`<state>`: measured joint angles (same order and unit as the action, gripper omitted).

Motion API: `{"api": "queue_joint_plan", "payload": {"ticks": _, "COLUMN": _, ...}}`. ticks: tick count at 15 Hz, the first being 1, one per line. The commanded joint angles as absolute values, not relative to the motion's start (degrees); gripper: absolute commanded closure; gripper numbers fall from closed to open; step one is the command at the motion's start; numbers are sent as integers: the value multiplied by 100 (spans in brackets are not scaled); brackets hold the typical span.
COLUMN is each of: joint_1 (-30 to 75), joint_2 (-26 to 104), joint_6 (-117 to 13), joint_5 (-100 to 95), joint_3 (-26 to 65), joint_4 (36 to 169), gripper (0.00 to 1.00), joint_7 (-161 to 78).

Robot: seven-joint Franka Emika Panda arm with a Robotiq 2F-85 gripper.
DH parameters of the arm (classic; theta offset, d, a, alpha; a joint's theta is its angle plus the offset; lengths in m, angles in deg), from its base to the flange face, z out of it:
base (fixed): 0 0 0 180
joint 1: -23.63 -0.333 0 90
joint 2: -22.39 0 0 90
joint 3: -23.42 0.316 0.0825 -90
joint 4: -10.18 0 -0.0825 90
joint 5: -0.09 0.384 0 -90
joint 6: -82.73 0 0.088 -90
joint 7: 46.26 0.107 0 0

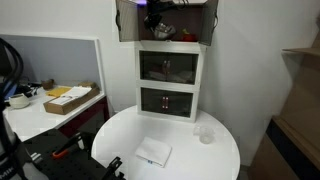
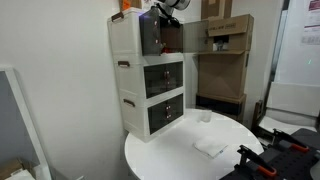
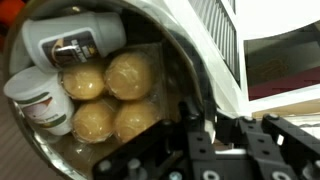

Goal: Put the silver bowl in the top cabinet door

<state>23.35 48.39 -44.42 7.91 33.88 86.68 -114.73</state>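
I will let go of the silver bowl on the bottom of the open top compartment (image 1: 155,37), above the dark glass fronts.
My gripper (image 3: 186,105) is shut on the rim of the silver bowl (image 3: 178,70). The wrist view looks down into the bowl, which holds several round yellow balls (image 3: 110,95) and two small white containers (image 3: 70,45). In both exterior views the gripper (image 1: 155,12) (image 2: 162,10) is high up at the top compartment of the white cabinet (image 1: 168,48) (image 2: 125,60). There the top cabinet door (image 1: 125,20) (image 2: 172,38) stands open. The bowl itself shows plainly in exterior view 1 but is hidden in exterior view 2. The dark glass fronts below (image 1: 168,68) (image 2: 163,76) are shut.
The cabinet stands at the back of a round white table (image 1: 120,135) (image 2: 160,160). On the table are a small clear plastic cup (image 1: 205,134) (image 2: 205,117) and a white cloth (image 1: 154,152) (image 2: 210,146). Cardboard boxes (image 2: 225,30) stand behind the cabinet. A desk holds a box (image 1: 70,98).
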Motion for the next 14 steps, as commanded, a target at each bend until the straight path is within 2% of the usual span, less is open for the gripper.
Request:
{"api": "queue_joint_plan", "payload": {"ticks": 1, "joint_1": 2333, "joint_2": 4838, "joint_6": -4415, "joint_5": 803, "joint_3": 3382, "joint_4": 8654, "gripper": 95, "joint_7": -11464}}
{"api": "queue_joint_plan", "payload": {"ticks": 5, "joint_1": 2340, "joint_2": 4821, "joint_6": -4415, "joint_5": 825, "joint_3": 3382, "joint_4": 8681, "gripper": 95, "joint_7": -11464}}
{"api": "queue_joint_plan", "payload": {"ticks": 6, "joint_1": 2358, "joint_2": 4749, "joint_6": -4442, "joint_5": 790, "joint_3": 3333, "joint_4": 8775, "gripper": 99, "joint_7": -11402}}
{"api": "queue_joint_plan", "payload": {"ticks": 14, "joint_1": 2324, "joint_2": 4837, "joint_6": -4382, "joint_5": 907, "joint_3": 3388, "joint_4": 8867, "gripper": 99, "joint_7": -11390}}
